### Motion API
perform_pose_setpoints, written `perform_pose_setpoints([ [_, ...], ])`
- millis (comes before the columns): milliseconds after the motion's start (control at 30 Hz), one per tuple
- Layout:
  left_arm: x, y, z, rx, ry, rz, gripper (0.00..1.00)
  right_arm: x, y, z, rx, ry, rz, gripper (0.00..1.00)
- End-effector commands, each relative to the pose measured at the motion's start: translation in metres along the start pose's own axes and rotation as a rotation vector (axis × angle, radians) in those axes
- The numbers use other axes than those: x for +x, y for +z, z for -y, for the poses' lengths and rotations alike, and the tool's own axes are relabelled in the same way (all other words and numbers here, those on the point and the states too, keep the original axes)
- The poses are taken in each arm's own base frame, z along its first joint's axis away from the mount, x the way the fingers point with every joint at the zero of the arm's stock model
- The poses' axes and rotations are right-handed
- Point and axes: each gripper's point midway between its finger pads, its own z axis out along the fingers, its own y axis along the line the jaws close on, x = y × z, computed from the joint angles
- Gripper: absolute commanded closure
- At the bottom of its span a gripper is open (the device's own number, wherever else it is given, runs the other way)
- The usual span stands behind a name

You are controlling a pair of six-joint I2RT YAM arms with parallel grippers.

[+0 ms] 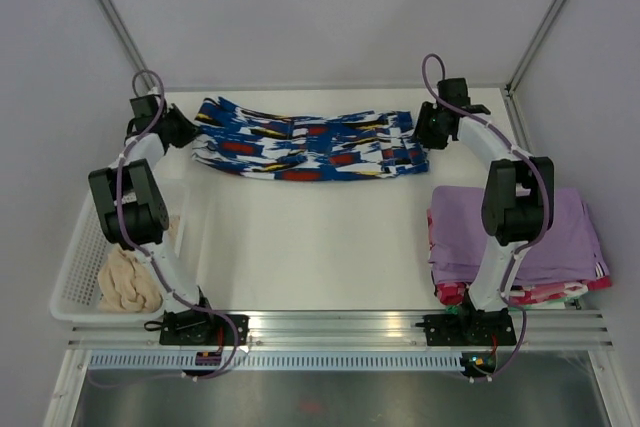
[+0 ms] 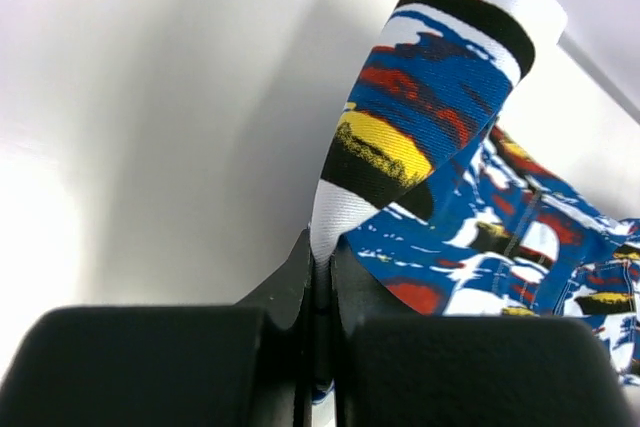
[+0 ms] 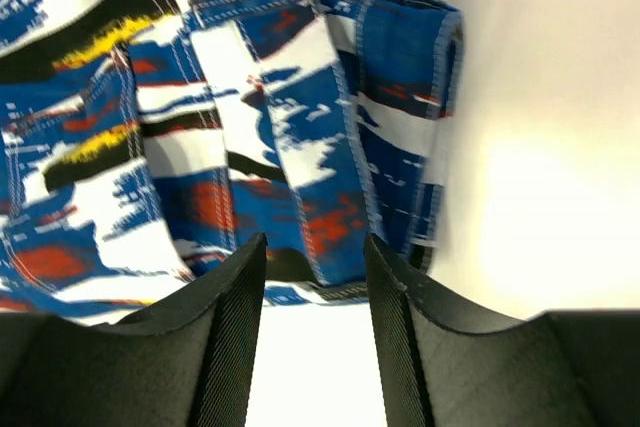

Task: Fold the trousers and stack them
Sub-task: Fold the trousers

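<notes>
The robot's left gripper will release the pinched end of the trousers on top of the waistband edge (image 1: 420,143) next to the right gripper.
The trousers (image 1: 305,146), in a blue, white and black print with red and yellow flecks, lie folded in a long strip across the far part of the table. My left gripper (image 1: 192,130) is at their left end, shut on a pinched fold of the fabric (image 2: 420,137) that rises from between the jaws. My right gripper (image 1: 424,130) is at their right end, open, its fingers (image 3: 225,317) just short of the waistband edge (image 3: 330,207), holding nothing.
A stack of folded lilac garments (image 1: 555,237) lies at the right by the right arm. A cream fluffy bundle (image 1: 128,282) sits in a white basket (image 1: 75,267) at the left. The white table (image 1: 310,242) spreads in front of the trousers.
</notes>
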Motion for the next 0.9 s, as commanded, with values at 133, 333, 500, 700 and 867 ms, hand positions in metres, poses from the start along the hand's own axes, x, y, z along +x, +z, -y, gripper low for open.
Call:
perform_pose_setpoints([
  [133,-0.061,-0.07,0.055,0.031,0.278,0.198,0.98,-0.012,-0.005,-0.061,-0.165,0.014,0.08,0.48],
  [333,-0.064,-0.096,0.085,-0.129,0.407,0.25,0.98,-0.018,-0.006,-0.065,-0.166,-0.007,0.087,0.48],
  [500,-0.045,-0.09,0.153,-0.154,0.492,0.249,0.98,-0.026,-0.013,-0.048,-0.082,0.004,0.103,0.45],
  [700,-0.005,-0.075,0.239,-0.062,0.453,0.235,0.98,-0.065,-0.034,0.002,-0.057,0.15,0.176,0.33],
  [867,0.041,-0.059,0.321,0.039,0.42,0.226,0.98,-0.109,-0.053,0.039,-0.023,0.184,0.276,0.18],
])
